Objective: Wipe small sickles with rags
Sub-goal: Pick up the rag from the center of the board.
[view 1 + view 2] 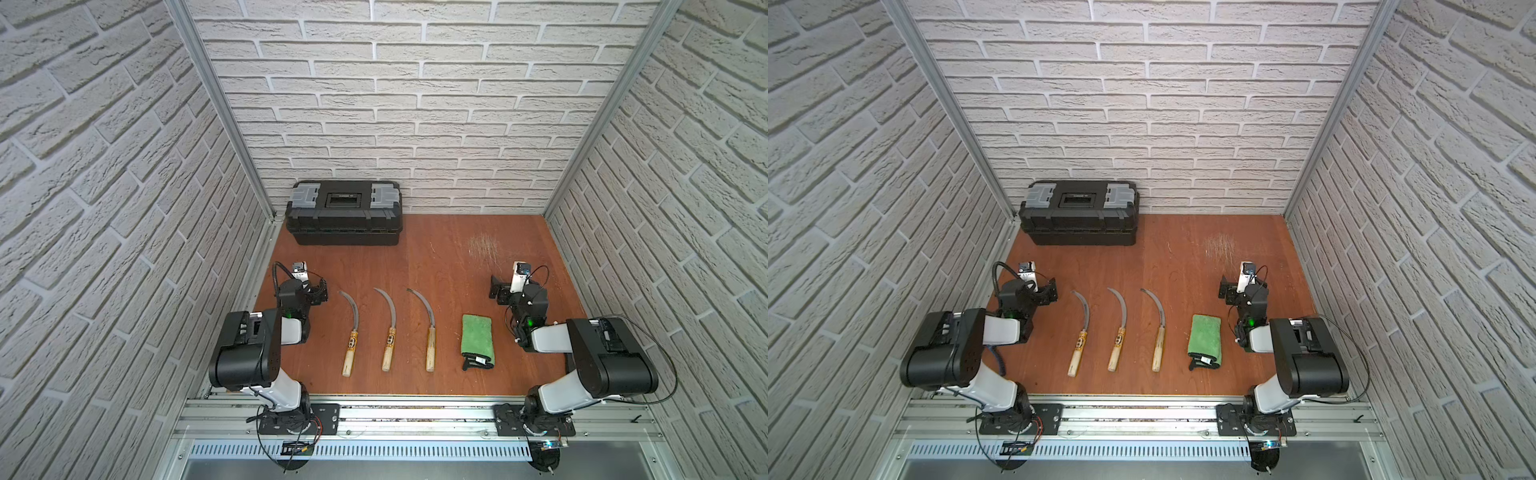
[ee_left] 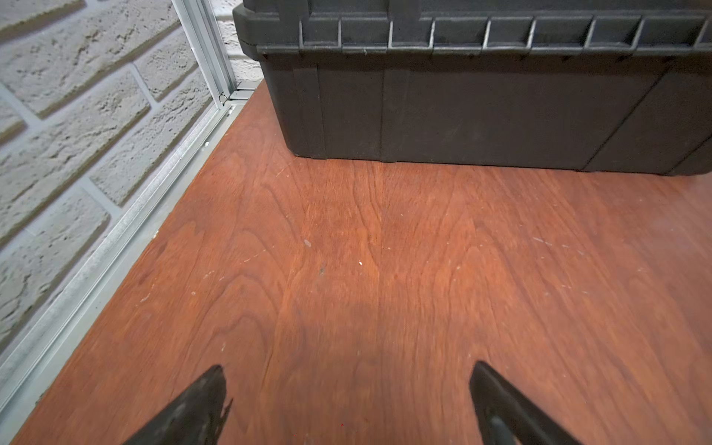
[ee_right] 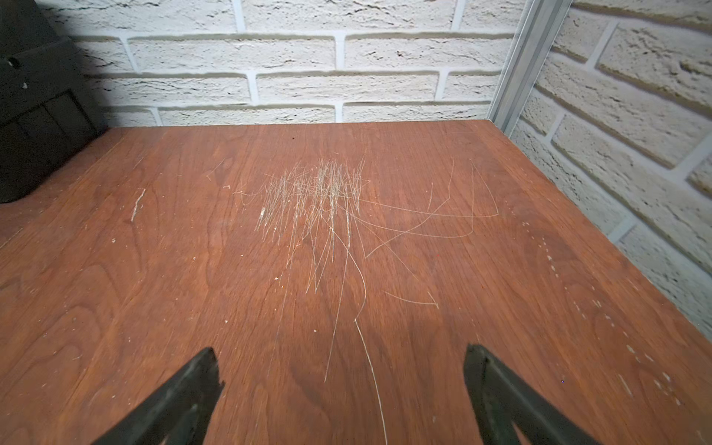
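Note:
The robot's right gripper will move to the folded green rag and close across its middle (image 1: 477, 336), between the rag's black strap and far edge.
Three small sickles lie side by side on the brown table, blades pointing to the back wall: the left sickle (image 1: 349, 353), the middle sickle (image 1: 388, 349) and the right sickle (image 1: 430, 349). Right of them lies the folded green rag (image 1: 477, 334) (image 1: 1204, 338), its black strap at the near end. My left gripper (image 1: 318, 291) (image 2: 348, 370) hovers open, left of the sickles' blades. On the far side of the rag, my right gripper (image 1: 498, 289) (image 3: 341, 354) is open as well. Both hold nothing. Neither wrist view shows the sickles or the rag.
A black toolbox (image 1: 344, 212) (image 2: 481, 96) stands shut against the back wall at the left. Brick-patterned walls close in three sides. A scratched patch (image 3: 319, 200) marks the wood ahead of the right gripper. An aluminium rail (image 1: 415, 411) runs along the front.

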Controlling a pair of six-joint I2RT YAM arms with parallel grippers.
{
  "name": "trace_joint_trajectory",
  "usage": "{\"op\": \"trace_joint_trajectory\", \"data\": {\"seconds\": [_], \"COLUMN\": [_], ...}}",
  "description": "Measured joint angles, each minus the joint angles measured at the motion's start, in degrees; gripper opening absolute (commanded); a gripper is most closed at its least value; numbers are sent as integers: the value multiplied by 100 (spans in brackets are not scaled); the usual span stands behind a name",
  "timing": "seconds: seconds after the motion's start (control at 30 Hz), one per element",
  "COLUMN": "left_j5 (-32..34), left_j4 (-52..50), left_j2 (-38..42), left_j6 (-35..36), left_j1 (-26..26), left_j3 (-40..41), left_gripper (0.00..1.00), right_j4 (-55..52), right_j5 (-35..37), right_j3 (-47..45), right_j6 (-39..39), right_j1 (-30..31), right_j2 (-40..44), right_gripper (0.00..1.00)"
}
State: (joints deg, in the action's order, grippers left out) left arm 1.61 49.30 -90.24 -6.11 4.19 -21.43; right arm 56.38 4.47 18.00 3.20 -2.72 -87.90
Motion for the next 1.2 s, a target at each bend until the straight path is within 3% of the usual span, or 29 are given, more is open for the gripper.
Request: {"op": "trace_joint_trajectory", "data": {"seconds": [0.87, 1.03, 1.2], "left_j5": [85, 817, 1593], "left_j4": [-17, -1176, -2669], "left_j2": [28, 901, 1956], "left_j6": [-20, -428, -1427], "left_j1": [0, 0, 35], "left_j3": [0, -195, -938], "left_gripper": [98, 98, 98], "right_j4": [-11, -531, -2715], "right_j5": [92, 511, 706], "right_j3": [-37, -382, 214], "right_j6": [4, 280, 855], "right_j1": [0, 4, -13], "right_j2": [72, 1325, 3075], "right_gripper": [100, 100, 100]}}
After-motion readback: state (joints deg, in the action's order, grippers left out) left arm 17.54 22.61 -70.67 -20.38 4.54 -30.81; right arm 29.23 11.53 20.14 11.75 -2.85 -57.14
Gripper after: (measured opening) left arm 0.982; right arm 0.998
